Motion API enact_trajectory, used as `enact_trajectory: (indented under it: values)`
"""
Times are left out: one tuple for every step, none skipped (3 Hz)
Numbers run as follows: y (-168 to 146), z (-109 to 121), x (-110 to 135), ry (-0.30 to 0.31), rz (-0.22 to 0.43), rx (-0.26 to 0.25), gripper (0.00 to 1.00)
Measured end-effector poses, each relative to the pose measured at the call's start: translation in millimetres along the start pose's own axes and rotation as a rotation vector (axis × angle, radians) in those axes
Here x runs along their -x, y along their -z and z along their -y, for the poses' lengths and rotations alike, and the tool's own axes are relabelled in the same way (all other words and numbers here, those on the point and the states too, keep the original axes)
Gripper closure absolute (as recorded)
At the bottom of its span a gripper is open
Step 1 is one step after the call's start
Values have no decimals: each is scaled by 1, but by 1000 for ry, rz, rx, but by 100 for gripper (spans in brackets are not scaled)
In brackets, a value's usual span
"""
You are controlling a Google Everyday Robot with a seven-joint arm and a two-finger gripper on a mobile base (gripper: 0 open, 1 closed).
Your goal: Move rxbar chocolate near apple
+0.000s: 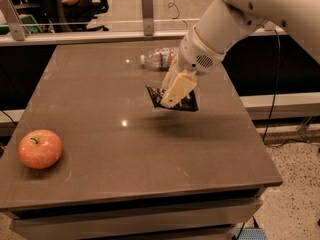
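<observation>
I need to release the rxbar chocolate on the brown table (155, 113) beside the small bright glint.
The rxbar chocolate (187, 103), a flat black wrapper with white lettering, hangs tilted just above the table's middle right, with its shadow on the top below it. My gripper (171, 98) is shut on it from above; a cream finger (178, 87) covers the bar's middle. The white arm comes down from the upper right. The red-orange apple (40, 148) sits upright near the front left corner, far to the left of the bar and gripper.
A clear plastic water bottle (159, 57) lies on its side at the back, just behind the gripper. The brown table (125, 184) drops off at the front and right. A glass rail and a seated person are behind it.
</observation>
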State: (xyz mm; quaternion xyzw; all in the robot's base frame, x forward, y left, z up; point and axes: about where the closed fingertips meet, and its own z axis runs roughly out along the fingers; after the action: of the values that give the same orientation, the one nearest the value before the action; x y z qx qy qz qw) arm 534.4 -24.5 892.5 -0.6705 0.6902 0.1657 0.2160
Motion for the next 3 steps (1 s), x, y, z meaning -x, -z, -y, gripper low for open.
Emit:
enact_trajectory:
  values:
    - [0, 0, 0, 0, 0, 0, 100]
    - [-6, -3, 18, -5, 43, 11, 100]
    - [-22, -9, 52, 14, 97, 41, 100]
